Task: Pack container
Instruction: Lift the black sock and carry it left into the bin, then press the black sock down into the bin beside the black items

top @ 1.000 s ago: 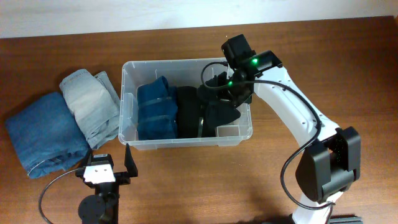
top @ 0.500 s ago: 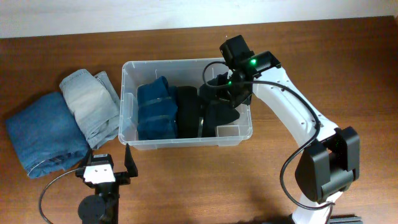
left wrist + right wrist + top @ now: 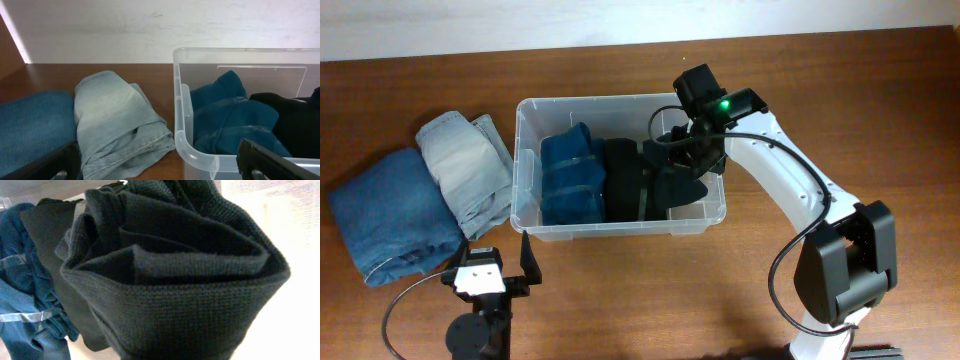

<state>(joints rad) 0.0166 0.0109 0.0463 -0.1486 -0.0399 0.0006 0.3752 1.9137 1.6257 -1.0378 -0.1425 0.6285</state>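
I will open my right gripper, then push the folded black knit garment with closed fingers and straighten it snug beside the black garment (image 3: 648, 180), because it sits slanted and spread out in the container.
The clear plastic container (image 3: 620, 101) stands mid-table and also shows in the left wrist view (image 3: 183, 142). Inside it lie a folded dark blue garment (image 3: 570, 180) and a black garment (image 3: 620, 180). My right gripper (image 3: 692, 142) is inside the container's right part, shut on a folded black knit garment (image 3: 678, 186). That garment fills the right wrist view (image 3: 175, 280) and hides the fingers. My left gripper (image 3: 490, 257) is open and empty, near the table in front of the container's front left corner (image 3: 160, 167).
Left of the container lie a folded light grey-blue pair of jeans (image 3: 465, 170) and a folded blue pair (image 3: 390, 215). Both also show in the left wrist view, the light pair (image 3: 115, 120) touching the container's side and the blue pair (image 3: 30, 125).
My right gripper has moved the black knit garment a little lower in the container. The white patch on the bottom still shows in front of it. The left arm has not moved.
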